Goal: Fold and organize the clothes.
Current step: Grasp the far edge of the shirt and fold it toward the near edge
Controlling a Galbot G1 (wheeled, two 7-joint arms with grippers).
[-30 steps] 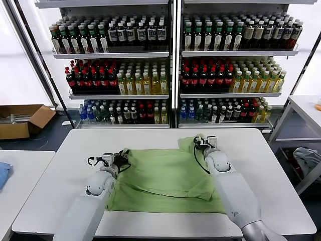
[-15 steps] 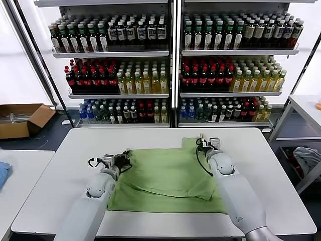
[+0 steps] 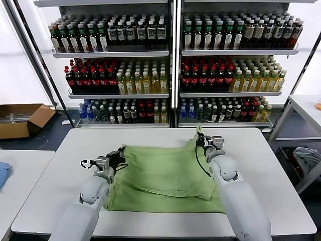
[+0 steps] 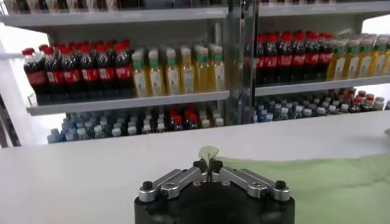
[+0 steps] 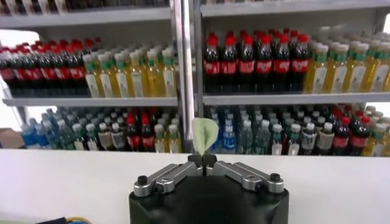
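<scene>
The light green shirt has a far corner in my left gripper, still beyond the long crease (image 3: 117, 181). Next, I need to bring that corner toward the near edge before I let go of it with my left gripper.
A light green shirt (image 3: 165, 175) lies partly folded on the white table (image 3: 60, 175), plain side up. My left gripper (image 3: 120, 152) is shut on the shirt's far left corner; a small tuft of green cloth (image 4: 208, 153) sticks out between its fingertips. My right gripper (image 3: 199, 136) is shut on the shirt's far right corner, held a little above the table, with a green flap (image 5: 204, 135) standing up from its jaws. Both far corners are pinched and the cloth stretches between them.
Shelves of bottled drinks (image 3: 170, 65) stand behind the table. A cardboard box (image 3: 22, 119) sits on the floor at the left. A side table (image 3: 20, 170) with a blue cloth (image 3: 3, 173) is at the left. A rack with a grey-blue bundle (image 3: 307, 159) is at the right.
Both grippers have moved up with the shirt's far corners, the right one farther than the left.
</scene>
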